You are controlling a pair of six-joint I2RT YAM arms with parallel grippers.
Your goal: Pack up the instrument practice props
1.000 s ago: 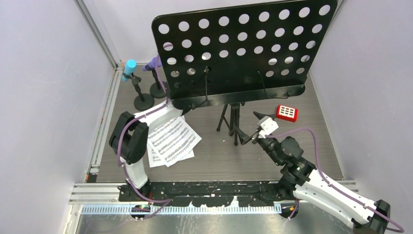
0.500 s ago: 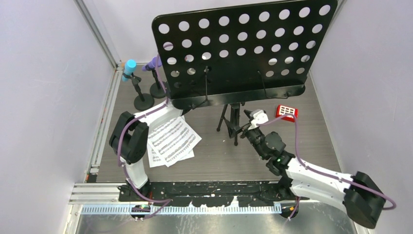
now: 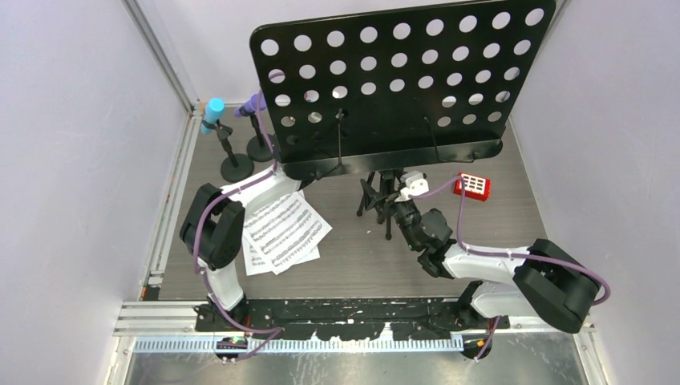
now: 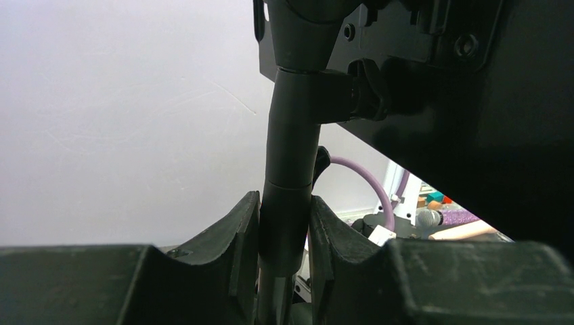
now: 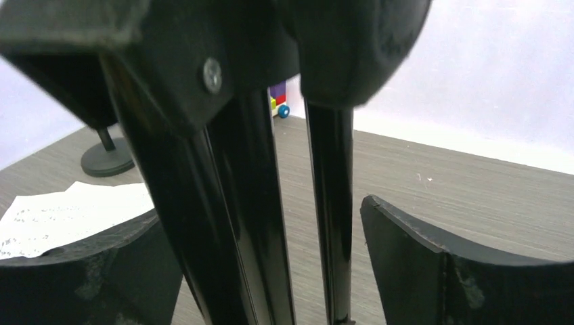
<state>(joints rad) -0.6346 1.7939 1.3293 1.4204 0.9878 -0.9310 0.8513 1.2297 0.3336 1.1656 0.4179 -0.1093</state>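
My right gripper is low around the spread tripod legs. It should move up and close on them under the hub [image 5: 247,118] before my left gripper lets go of the pole.
The black perforated music rack [image 3: 401,80] stands on its tripod legs [image 3: 377,204] at the back centre. My left gripper [image 4: 283,210] is shut on the rack's upright pole [image 4: 291,156]; in the top view it is hidden under the rack. My right gripper [image 5: 260,217] is open, with two tripod legs [image 5: 237,203] between its fingers, apart from the pads. In the top view the right gripper [image 3: 390,210] sits at the tripod. White sheet-music pages [image 3: 281,231] lie left of the tripod. Cyan [image 3: 213,111] and purple [image 3: 255,103] microphones stand in two short mic holders [image 3: 236,168] at the back left.
A small red block with a white grid [image 3: 472,186] lies right of the tripod. Small coloured toy bricks [image 5: 279,101] show by the far wall. Purple-grey walls close in both sides. A metal rail [image 3: 361,309] runs along the near edge.
My right arm swung left and forward from beside the red block, so its open gripper now straddles the tripod legs. The left arm, rack and microphones have not moved.
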